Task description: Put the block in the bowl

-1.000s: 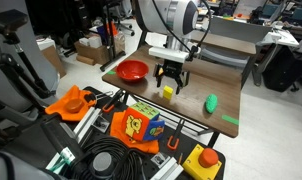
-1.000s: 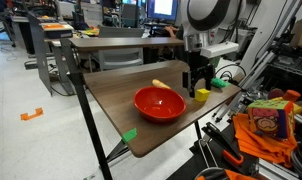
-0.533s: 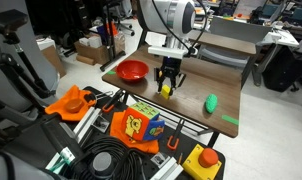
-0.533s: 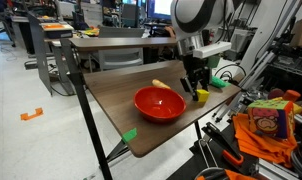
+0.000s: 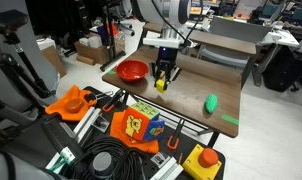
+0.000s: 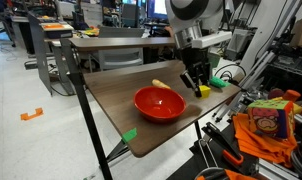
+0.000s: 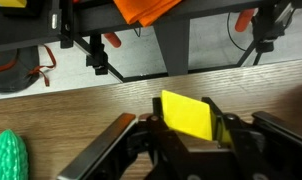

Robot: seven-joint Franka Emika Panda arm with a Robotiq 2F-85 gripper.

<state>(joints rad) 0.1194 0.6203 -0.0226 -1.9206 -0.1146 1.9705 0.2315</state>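
Observation:
My gripper is to release the small yellow block, now held just above the wooden table, on the middle of the red bowl's bottom [image 5: 132, 74].
The small yellow block [image 7: 187, 114] sits clamped between the two black fingers of my gripper [image 7: 188, 118], held a little above the wooden table. In both exterior views the gripper [image 5: 163, 80] [image 6: 200, 84] hangs over the table with the block [image 5: 162, 85] [image 6: 203, 90] showing yellow at its tips. The red bowl [image 5: 132, 70] [image 6: 159, 103] rests on the table close beside the gripper, apart from it.
A green rounded object [image 5: 211, 102] [image 7: 10, 157] lies on the table. An elongated yellow-orange object [image 6: 161, 85] lies behind the bowl. Green tape [image 5: 230, 120] marks a table edge. Cables, orange tools and a colourful box [image 5: 138, 127] crowd the area beside the table.
The jaws went from open around the block to shut on it. The gripper, with the block, has risen slightly and shifted toward the bowl.

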